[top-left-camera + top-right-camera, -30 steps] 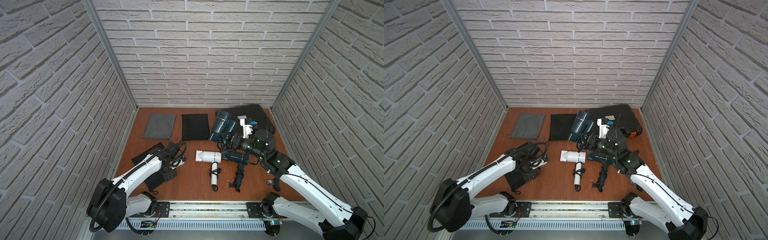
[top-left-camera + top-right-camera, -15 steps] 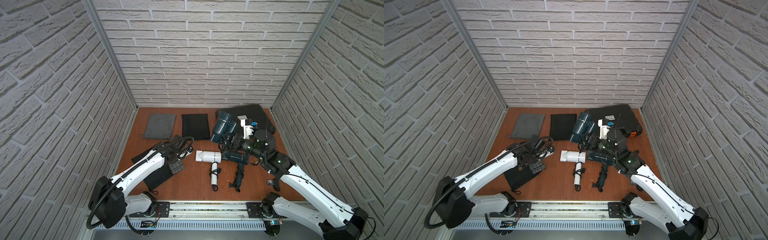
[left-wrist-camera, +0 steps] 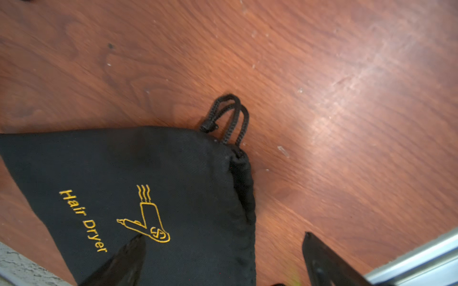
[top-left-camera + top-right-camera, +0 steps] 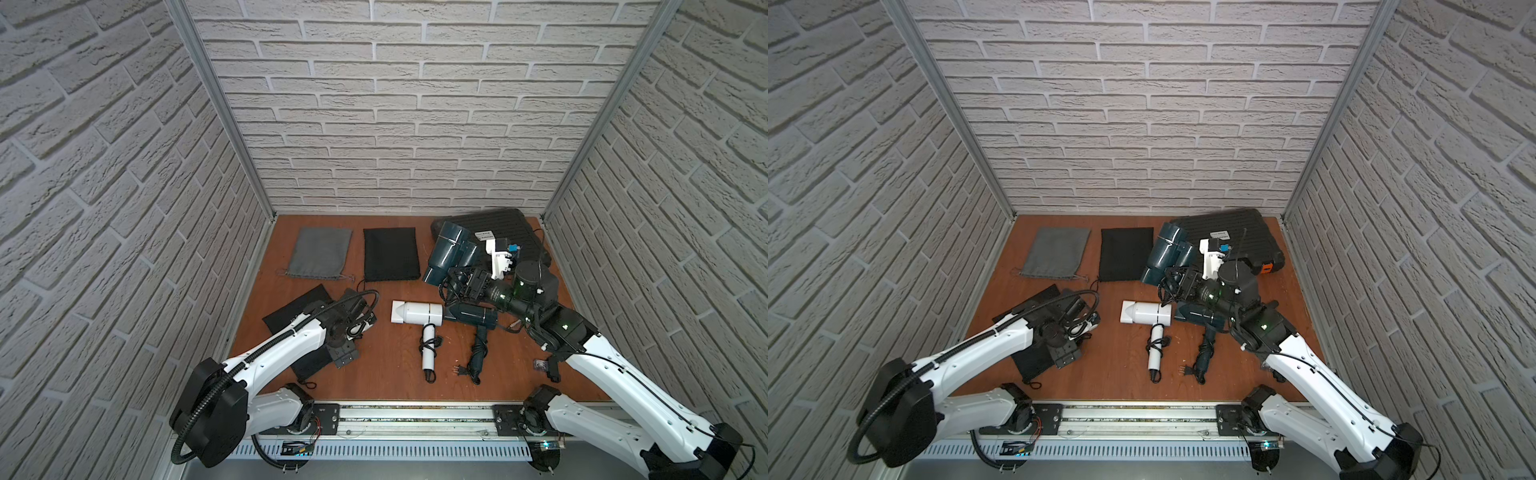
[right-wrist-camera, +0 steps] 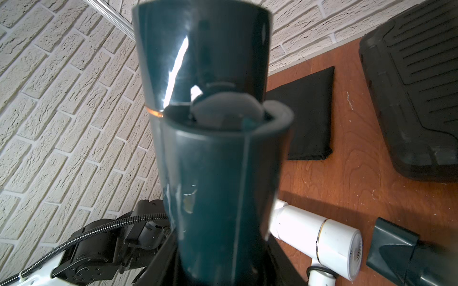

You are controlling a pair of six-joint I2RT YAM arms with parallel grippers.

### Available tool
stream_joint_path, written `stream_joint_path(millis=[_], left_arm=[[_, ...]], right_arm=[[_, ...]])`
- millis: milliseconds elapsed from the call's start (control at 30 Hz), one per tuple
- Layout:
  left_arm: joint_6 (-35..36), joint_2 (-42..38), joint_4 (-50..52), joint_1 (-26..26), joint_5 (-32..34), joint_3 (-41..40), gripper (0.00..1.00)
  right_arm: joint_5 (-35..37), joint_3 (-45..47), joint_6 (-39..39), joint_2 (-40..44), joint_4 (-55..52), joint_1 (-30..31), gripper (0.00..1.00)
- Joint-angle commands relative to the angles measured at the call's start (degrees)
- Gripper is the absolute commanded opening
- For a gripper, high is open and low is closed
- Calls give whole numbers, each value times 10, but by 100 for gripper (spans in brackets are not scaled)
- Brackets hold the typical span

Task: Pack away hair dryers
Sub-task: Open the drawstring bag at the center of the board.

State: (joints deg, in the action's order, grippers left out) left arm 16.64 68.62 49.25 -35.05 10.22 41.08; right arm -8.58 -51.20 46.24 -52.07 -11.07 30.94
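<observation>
My left gripper is to pinch the printed black pouch's upper layer (image 3: 234,226), as the pouch's opening is nearly shut, and lift it open before the teal hair dryer goes in.
My right gripper (image 4: 469,284) is shut on the handle of a dark teal hair dryer (image 4: 451,253), holding it above the table with the barrel towards the back wall; that dryer (image 5: 218,173) fills the right wrist view. A white hair dryer (image 4: 417,312) and a second teal hair dryer (image 4: 471,316) lie side by side on the table, with cords coiled round their handles. My left gripper (image 3: 224,236) hangs open over the drawstring end of a black pouch (image 3: 148,185) printed "Hair Dryer", holding nothing.
A grey pouch (image 4: 320,251) and a flat black pouch (image 4: 390,253) lie at the back. A ribbed black hard case (image 4: 511,232) with an orange latch (image 4: 1266,268) fills the back right corner. A metal rail (image 4: 415,411) runs along the front edge, and brick walls enclose three sides.
My left jaws have spread wider and the left wrist has shifted a little above the black pouch. The right arm with the teal dryer has moved slightly to the right.
</observation>
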Motion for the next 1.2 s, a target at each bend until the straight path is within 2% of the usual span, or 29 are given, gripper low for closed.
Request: stream_joint_path(millis=[0, 133, 500, 633, 1167], left_arm=[[3, 15, -16, 4, 15, -11, 94], [1, 38, -23, 18, 23, -12, 85], [2, 66, -37, 26, 14, -18, 74], [1, 75, -37, 26, 11, -17, 60], [-3, 109, -33, 26, 5, -16, 41]], right_arm=[[7, -13, -8, 11, 62, -4, 3], [8, -8, -7, 14, 65, -4, 3], [11, -4, -10, 19, 64, -4, 3], [15, -1, -12, 23, 63, -4, 3], [19, 1, -15, 33, 57, -8, 3]])
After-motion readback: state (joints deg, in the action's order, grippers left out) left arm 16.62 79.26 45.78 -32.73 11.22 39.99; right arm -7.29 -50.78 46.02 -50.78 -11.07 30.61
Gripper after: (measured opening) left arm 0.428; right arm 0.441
